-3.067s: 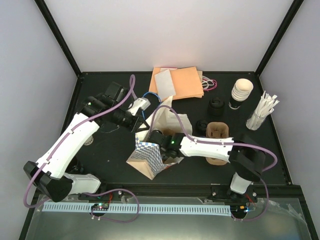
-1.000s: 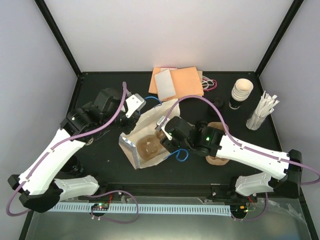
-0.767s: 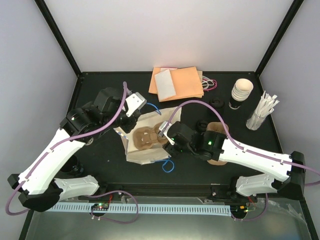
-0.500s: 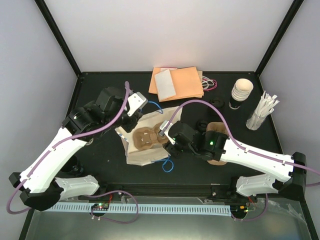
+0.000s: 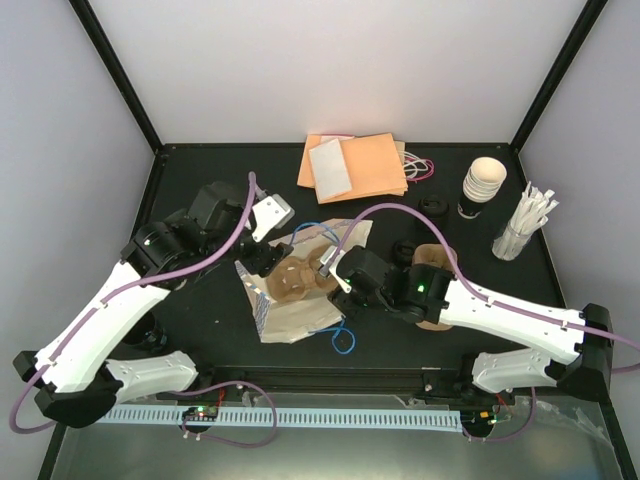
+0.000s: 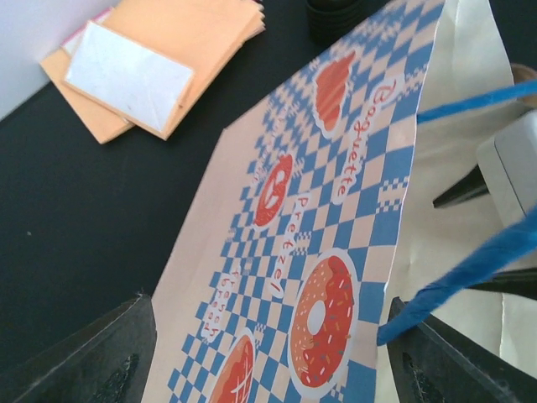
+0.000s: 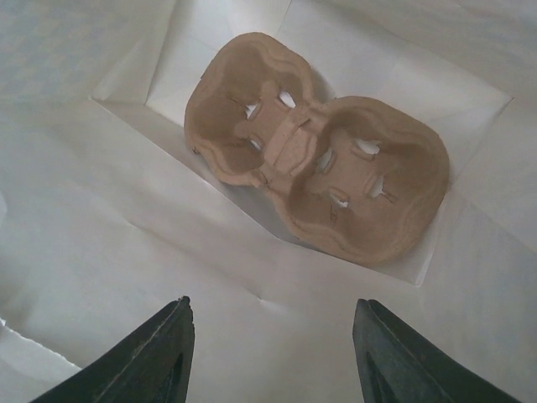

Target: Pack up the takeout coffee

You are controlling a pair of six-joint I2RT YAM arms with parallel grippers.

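Note:
The top edge of the bag stands loose between my left gripper's open fingers, so they should pinch it at the blue handle's base (image 6: 398, 329) before my right gripper reaches deeper.
The paper bag (image 5: 290, 300) stands upright in the middle of the table, mouth upward. Its checked, doughnut-printed side (image 6: 310, 252) fills the left wrist view. A brown pulp cup carrier (image 7: 319, 180) rests deep inside the bag. My left gripper (image 5: 258, 262) is open over the bag's upper edge, and a blue handle (image 6: 453, 281) runs past its right finger. My right gripper (image 5: 335, 272) sits open inside the bag's mouth, holding nothing. Two round black lids (image 5: 405, 250) (image 5: 432, 206) lie right of the bag. I cannot tell which is the takeout coffee.
Orange envelopes with a white card (image 5: 355, 165) lie at the back. A tall stack of cream cups (image 5: 483, 183) and a holder of white sticks (image 5: 525, 225) stand back right. A second pulp carrier (image 5: 437, 262) sits partly under my right arm.
My left gripper has gone from shut to open, letting go of the bag's edge. The bag has sagged and shifted slightly. My right gripper stays inside the bag's mouth.

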